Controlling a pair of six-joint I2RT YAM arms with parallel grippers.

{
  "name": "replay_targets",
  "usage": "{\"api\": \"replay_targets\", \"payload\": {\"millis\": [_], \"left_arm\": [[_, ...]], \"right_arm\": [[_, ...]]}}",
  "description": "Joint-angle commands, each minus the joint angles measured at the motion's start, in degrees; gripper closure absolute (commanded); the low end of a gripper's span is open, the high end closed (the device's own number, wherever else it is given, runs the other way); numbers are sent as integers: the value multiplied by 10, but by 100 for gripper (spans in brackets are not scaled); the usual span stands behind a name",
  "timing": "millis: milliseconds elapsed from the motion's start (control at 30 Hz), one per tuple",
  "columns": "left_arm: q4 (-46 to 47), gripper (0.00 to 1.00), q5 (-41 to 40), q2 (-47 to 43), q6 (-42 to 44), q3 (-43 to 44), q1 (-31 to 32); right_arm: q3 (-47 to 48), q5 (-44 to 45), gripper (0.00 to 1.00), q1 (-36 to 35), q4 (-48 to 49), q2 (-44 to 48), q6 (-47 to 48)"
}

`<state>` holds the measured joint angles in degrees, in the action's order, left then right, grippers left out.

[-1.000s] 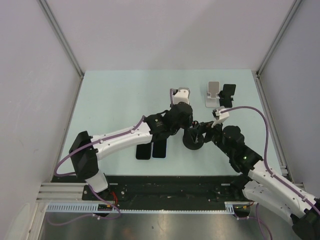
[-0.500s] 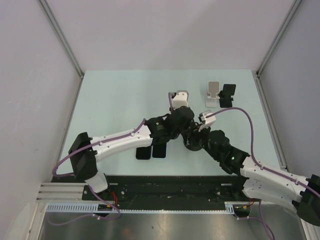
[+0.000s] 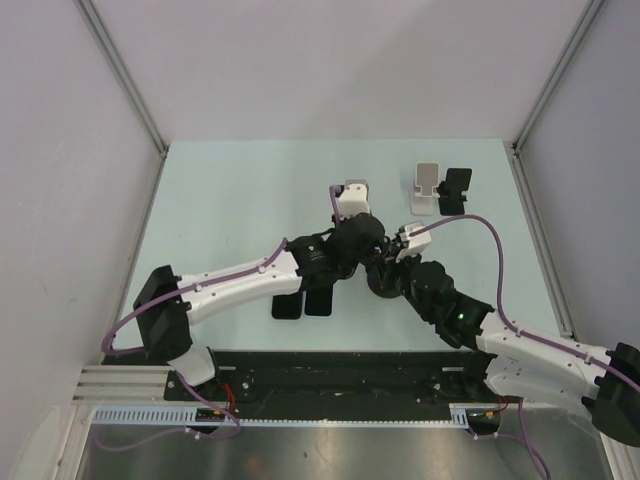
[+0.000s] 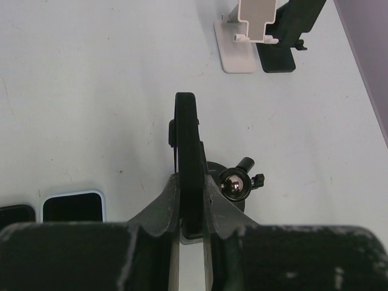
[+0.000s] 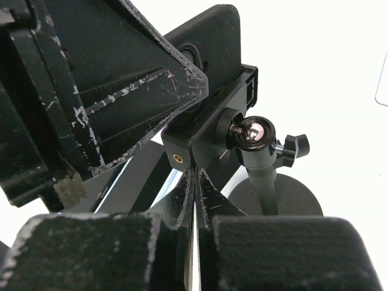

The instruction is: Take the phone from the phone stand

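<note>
The phone stand's clamp is above my right gripper, which is shut and empty, so it should open and take the phone stand's ball joint (image 5: 254,133) to hold it steady.
A black phone (image 4: 185,139), seen edge-on, stands upright in the black phone stand's clamp (image 5: 212,136). The stand has a ball joint (image 4: 235,185) and a round base (image 5: 285,197). My left gripper (image 4: 191,185) is shut on the phone's lower part, one finger on each face. My right gripper (image 5: 196,173) is shut with nothing between its fingers, its tips just under the clamp's bracket. In the top view the left gripper (image 3: 360,245) and the right gripper (image 3: 388,262) meet over the stand's base (image 3: 385,287), and the phone is hidden beneath them.
Two dark phones (image 3: 288,305) (image 3: 318,300) lie flat near the left arm. A white stand (image 3: 425,190) and a black stand (image 3: 455,190) sit at the back right. Side walls rise along both table edges.
The right gripper has gone from open to shut, and its arm has swung left in under the stand's clamp. The left gripper stays shut on the phone and has shifted slightly.
</note>
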<state>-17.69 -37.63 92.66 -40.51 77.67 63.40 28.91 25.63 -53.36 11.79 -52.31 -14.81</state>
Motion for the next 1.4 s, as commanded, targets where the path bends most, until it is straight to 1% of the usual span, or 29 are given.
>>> {"api": "replay_targets", "payload": {"millis": [0,133,200,267,300,333,367,400,433,467,500,533,567,600,633,667,700,800,867,967,1033,1067,1267,1333,1367], "left_arm": [[24,98,24,-43,-9,0,26],[24,99,10,-49,3,0,26],[25,99,8,-51,11,-1,26],[25,100,7,-53,22,1,27],[25,100,6,-54,35,2,26],[25,100,5,-56,42,2,26],[25,100,2,-56,48,2,25],[26,100,2,-56,64,3,26],[27,100,1,-56,74,4,25],[26,100,2,-56,82,6,25],[28,100,4,-56,99,6,25],[29,100,7,-56,107,7,24],[28,100,9,-56,113,8,24],[30,100,18,-57,127,8,23],[32,100,25,-58,133,8,23],[34,100,31,-60,140,7,21],[40,100,40,-61,152,6,20],[57,100,76,-70,181,-3,16],[75,100,103,-78,202,-15,15],[97,100,128,-88,218,-38,10],[113,100,149,-100,224,-52,5],[127,100,174,-105,230,-65,3],[169,99,229,-128,254,-100,1],[175,100,235,-137,255,-116,2],[200,100,237,-141,255,-121,1]], "right_arm": [[-2,29,100,5,-4,12,1],[-5,23,100,9,-19,32,1],[-6,1,100,13,-22,40,7],[-6,-17,95,20,-25,56,14],[-5,-29,91,26,-26,63,17],[-5,-47,79,34,-32,73,22],[-3,-86,74,47,-37,87,22],[-2,-111,68,75,-44,94,20],[1,-138,57,97,-61,99,18],[8,-199,53,116,-71,105,18],[13,-230,49,157,-81,107,15],[16,-262,41,176,-94,108,17],[22,-328,37,193,-99,107,23],[26,-354,33,225,-104,104,25],[30,-376,27,236,-116,99,29],[36,-413,24,248,-119,93,34],[46,-426,21,254,-139,78,43],[54,-450,20,263,-155,52,61],[55,-479,20,262,-147,45,66],[54,-500,20,255,-139,35,73],[54,-498,20,252,-141,28,80],[54,-496,20,252,-141,25,81],[55,-480,24,243,-124,-3,94],[54,-484,28,242,-107,-13,95],[54,-485,29,239,-103,-18,96]]}}
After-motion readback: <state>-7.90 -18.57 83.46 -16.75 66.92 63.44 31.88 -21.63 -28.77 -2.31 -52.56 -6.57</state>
